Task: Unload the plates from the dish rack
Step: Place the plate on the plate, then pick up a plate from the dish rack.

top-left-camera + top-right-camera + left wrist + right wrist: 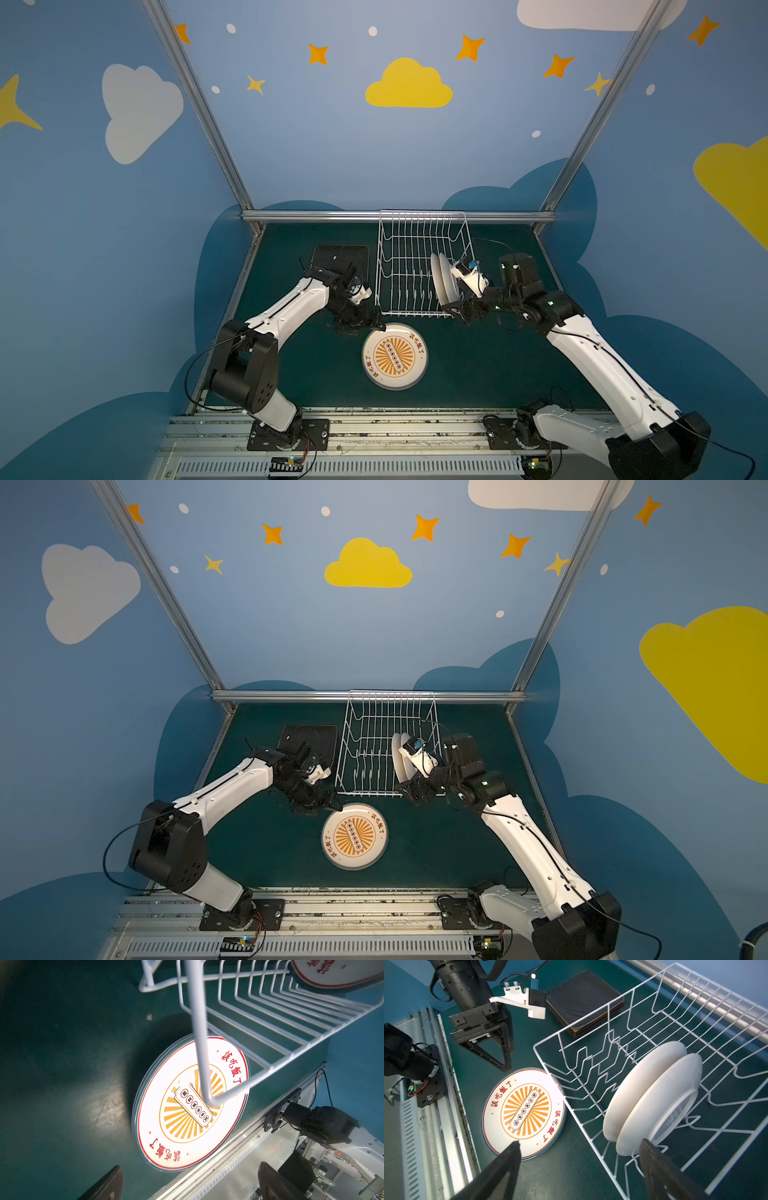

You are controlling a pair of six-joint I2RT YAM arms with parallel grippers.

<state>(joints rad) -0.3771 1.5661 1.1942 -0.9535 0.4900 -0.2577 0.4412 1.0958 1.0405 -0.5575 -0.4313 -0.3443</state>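
The inner upright plate is the one farther from my right gripper. My left gripper takes hold of the upper rim [436, 271] of that plate next.
The white wire dish rack [422, 212] [390, 692] [581, 1124] stands at the back of the table. Two round white plates [440, 280] [399, 758] [660, 1105] stand upright at its right end. Another round plate [395, 356] [354, 836] [191, 1105] [527, 1109] with an orange sunburst print lies flat in front of the rack. My left gripper [363, 328] [187, 1186] is open and empty by that plate's back-left rim. My right gripper [457, 313] [579, 1159] is open at the rack's front right corner, one finger [654, 1163] close to the nearer upright plate.
A stack of black rounded-square plates [332, 253] [299, 733] [583, 999] lies face down left of the rack, partly behind my left arm. A metal rail [374, 428] runs along the table's front edge, and blue walls close in the other sides.
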